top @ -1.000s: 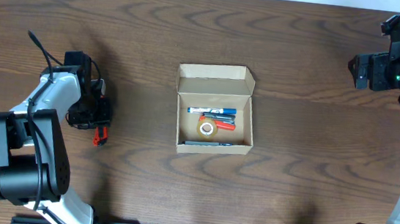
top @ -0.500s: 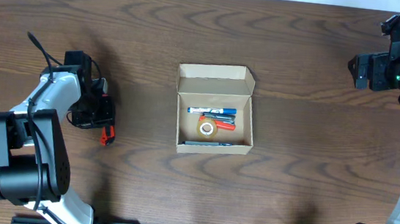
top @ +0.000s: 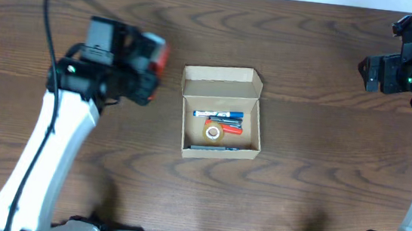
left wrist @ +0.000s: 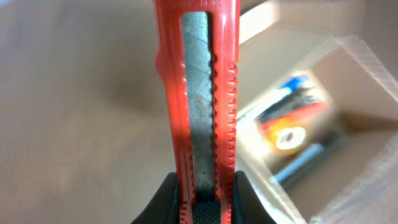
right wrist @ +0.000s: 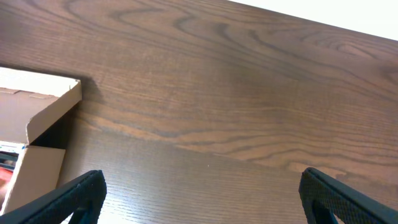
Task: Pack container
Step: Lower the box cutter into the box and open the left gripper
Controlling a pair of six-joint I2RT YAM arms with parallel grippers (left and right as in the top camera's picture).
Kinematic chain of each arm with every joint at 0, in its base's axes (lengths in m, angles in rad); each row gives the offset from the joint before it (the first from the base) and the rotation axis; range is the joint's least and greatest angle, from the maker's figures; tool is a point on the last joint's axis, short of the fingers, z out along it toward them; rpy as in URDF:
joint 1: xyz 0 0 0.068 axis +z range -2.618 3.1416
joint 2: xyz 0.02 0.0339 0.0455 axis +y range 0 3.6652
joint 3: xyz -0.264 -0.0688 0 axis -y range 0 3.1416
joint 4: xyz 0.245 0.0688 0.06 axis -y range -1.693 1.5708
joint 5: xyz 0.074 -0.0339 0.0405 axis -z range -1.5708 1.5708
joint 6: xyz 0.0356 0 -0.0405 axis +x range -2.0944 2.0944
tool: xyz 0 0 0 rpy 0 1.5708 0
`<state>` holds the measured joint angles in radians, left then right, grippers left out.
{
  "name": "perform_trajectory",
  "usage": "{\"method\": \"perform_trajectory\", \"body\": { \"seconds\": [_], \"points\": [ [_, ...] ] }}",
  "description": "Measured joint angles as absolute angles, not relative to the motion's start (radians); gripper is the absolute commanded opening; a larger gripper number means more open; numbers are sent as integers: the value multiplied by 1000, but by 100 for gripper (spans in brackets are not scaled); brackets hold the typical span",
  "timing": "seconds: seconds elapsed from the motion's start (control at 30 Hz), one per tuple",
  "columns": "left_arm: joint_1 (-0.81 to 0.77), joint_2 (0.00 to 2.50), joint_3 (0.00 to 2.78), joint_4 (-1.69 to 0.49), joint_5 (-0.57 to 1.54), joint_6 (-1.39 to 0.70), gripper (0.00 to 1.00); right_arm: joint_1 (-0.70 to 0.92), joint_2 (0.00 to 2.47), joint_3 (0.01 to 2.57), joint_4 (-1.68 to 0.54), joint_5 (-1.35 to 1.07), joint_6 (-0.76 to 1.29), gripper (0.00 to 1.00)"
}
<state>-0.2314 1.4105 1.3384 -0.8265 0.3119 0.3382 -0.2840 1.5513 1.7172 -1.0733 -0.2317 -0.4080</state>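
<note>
The robot's left gripper should release the red utility knife between the roll of tape and the box's front marker (top: 216, 141) (left wrist: 302, 151).
The container (top: 218, 151) is a small tan cardboard box, open, with its flap lid (top: 222, 75) standing at the back. Inside lie markers and a roll of tape (top: 213, 133). My left gripper (top: 155, 56) is shut on a red utility knife (left wrist: 199, 93) and holds it in the air just left of the box. In the left wrist view the box (left wrist: 360, 68) and its contents show blurred to the right of the knife. My right gripper (right wrist: 199, 198) is open and empty, far right of the box; its view shows the box flap (right wrist: 43, 102) at the left edge.
The dark wooden table (top: 321, 180) surrounds the box on all sides. The right arm (top: 407, 70) hovers at the far right edge.
My left gripper has lifted the red knife off the table at the left and carried it up and right, close to the box. The right arm has not moved.
</note>
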Motion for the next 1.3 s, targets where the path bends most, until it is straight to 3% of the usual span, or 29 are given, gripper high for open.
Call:
{"method": "perform_trajectory", "body": {
  "seconds": [0.2, 0.43, 1.3],
  "points": [
    [-487, 1374, 1386, -802, 335, 718, 6, -284, 1551, 1717, -1073, -232, -408, 95],
    [-551, 1493, 1386, -791, 333, 892, 6, -284, 1551, 1717, -1074, -232, -408, 95],
    [-596, 1877, 1404, -814, 331, 940, 6, -284, 1551, 1717, -1066, -232, -408, 95]
  ]
}}
